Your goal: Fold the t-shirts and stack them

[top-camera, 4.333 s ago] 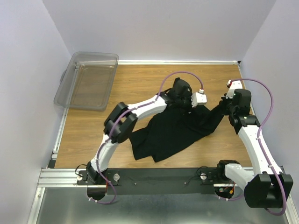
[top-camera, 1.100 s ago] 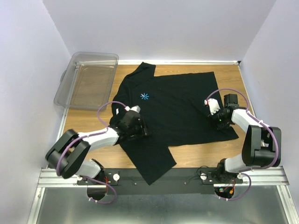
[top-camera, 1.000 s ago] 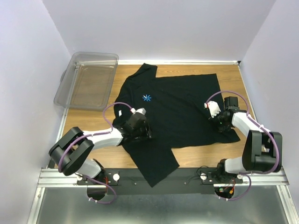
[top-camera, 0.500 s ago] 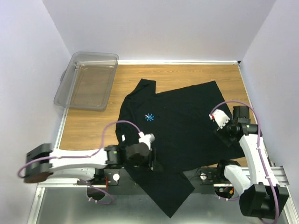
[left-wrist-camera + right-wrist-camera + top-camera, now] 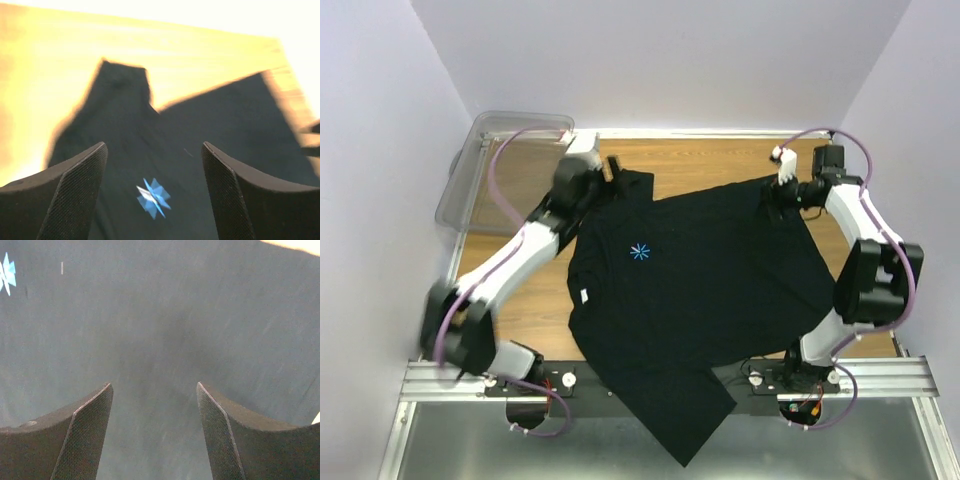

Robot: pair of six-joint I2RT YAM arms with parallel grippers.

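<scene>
The robot's left gripper will next move to the end of the sleeve (image 5: pixel 634 175) (image 5: pixel 118 74) near the clear plastic bin and close there on the black t-shirt.
One black t-shirt (image 5: pixel 700 290) lies spread flat on the wooden table, its light-blue logo (image 5: pixel 640 251) facing up and a small white tag (image 5: pixel 581 296) at its left edge. The lower part hangs over the near edge past the arm bases. My left gripper (image 5: pixel 617 172) hovers open over the far-left sleeve; in the left wrist view the gripper (image 5: pixel 154 145) has only the logo (image 5: pixel 152 197) and fabric between its fingers. My right gripper (image 5: pixel 770 197) stands open above the far-right corner, and in the right wrist view it (image 5: pixel 154 385) has nothing in it, only the t-shirt (image 5: pixel 165 315) below.
A clear plastic bin (image 5: pixel 460 180) sits at the far left corner, partly behind the left arm. Purple walls close in the table on three sides. Bare wood (image 5: pixel 510 280) shows left of the shirt and along the far edge (image 5: pixel 700 150).
Both arms have swung from lower on the shirt to its far corners, and their jaws stand open. The shirt itself lies where it was half a second ago.
</scene>
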